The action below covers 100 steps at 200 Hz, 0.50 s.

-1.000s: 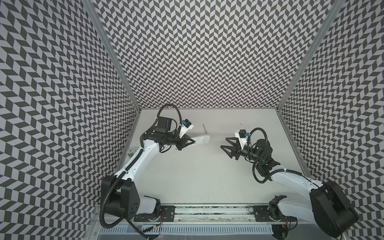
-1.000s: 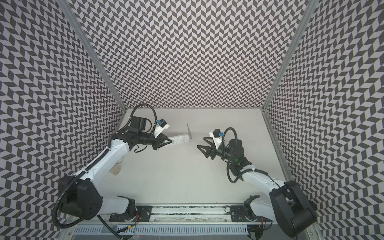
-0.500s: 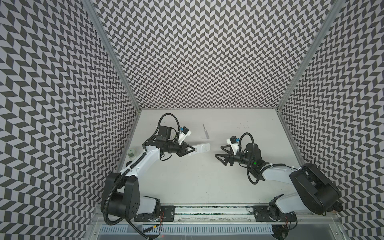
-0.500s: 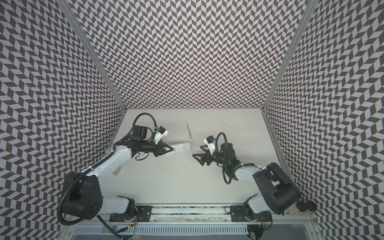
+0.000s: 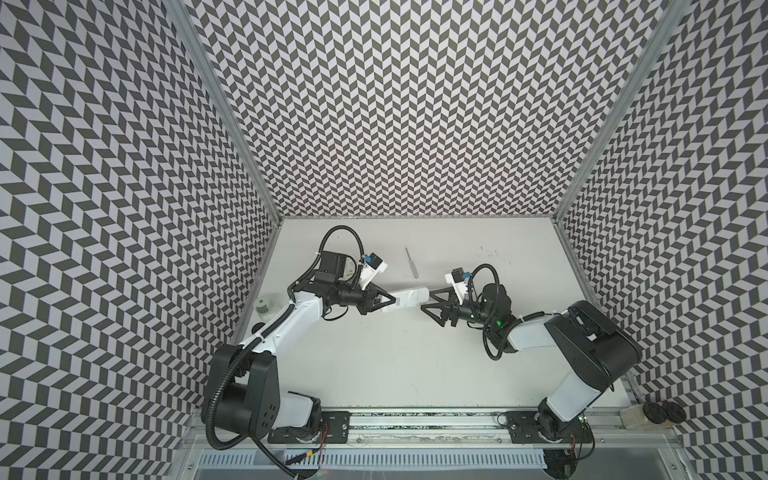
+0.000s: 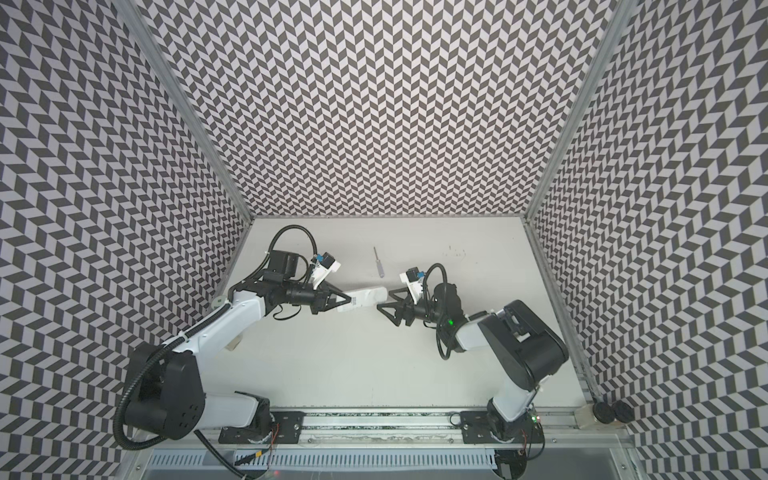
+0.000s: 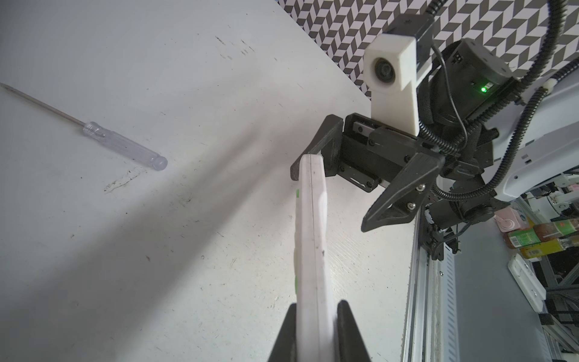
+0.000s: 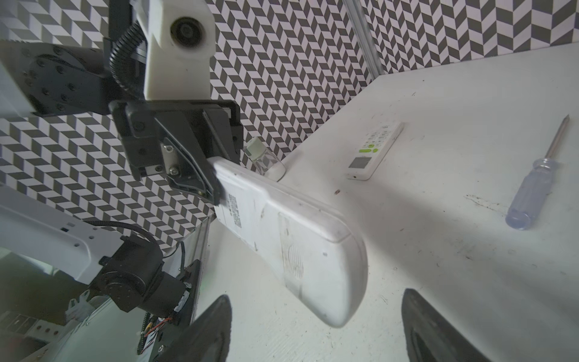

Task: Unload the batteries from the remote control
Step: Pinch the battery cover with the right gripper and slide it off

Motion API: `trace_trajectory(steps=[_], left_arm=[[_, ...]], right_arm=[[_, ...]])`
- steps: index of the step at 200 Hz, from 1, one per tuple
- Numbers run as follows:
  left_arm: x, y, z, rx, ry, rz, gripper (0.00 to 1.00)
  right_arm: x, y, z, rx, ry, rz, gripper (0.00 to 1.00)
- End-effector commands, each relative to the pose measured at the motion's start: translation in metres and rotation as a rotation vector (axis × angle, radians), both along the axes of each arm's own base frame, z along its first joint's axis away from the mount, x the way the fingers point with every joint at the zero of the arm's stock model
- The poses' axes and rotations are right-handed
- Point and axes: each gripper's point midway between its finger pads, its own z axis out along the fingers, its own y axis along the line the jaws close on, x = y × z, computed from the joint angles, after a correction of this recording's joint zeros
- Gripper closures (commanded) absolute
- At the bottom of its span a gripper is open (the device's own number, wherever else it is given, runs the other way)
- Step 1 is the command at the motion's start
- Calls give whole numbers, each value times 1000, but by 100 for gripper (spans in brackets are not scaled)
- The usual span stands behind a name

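Note:
Next, I close my right gripper on the rounded outer edge (image 5: 428,296) (image 8: 354,274) of the white remote control's back cover, because that cover hides the batteries.
My left gripper (image 5: 390,301) (image 6: 345,302) (image 7: 316,305) is shut on one end of a white remote control (image 5: 409,298) (image 6: 365,298) (image 7: 311,225) (image 8: 291,241), holding it above the table. The remote's back faces the right wrist camera with its cover closed, so the batteries are hidden. The right gripper (image 5: 427,300) (image 6: 383,300) (image 7: 329,200) (image 8: 315,297) is open. The remote's free end sits at the mouth of its fingers, close to one fingertip (image 7: 296,170); contact cannot be told.
A clear-handled screwdriver (image 5: 411,262) (image 6: 379,262) (image 7: 123,145) (image 8: 532,185) lies on the table behind the remote. A second white remote with green buttons (image 8: 374,150) lies behind the left gripper, between the screwdriver and a small clear jar (image 5: 263,304) (image 8: 263,156). Black-lidded jars (image 5: 660,411) stand at the front right.
The left gripper has carried the remote forward and to the right. The right gripper has moved left to meet it, closing the gap. Its jaws opened wider, then eased in slightly.

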Motion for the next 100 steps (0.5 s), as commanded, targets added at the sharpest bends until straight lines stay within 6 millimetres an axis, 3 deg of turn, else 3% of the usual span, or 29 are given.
trace_trajectory(steps=[1,100], left_arm=[[3,-4,7,-3,-41,-22,100],[-3,-9,5,-19,-24,-36,100]], right_arm=[[0,8,22,76,-36,42,23],[9,19,7,37,-2,27,48]])
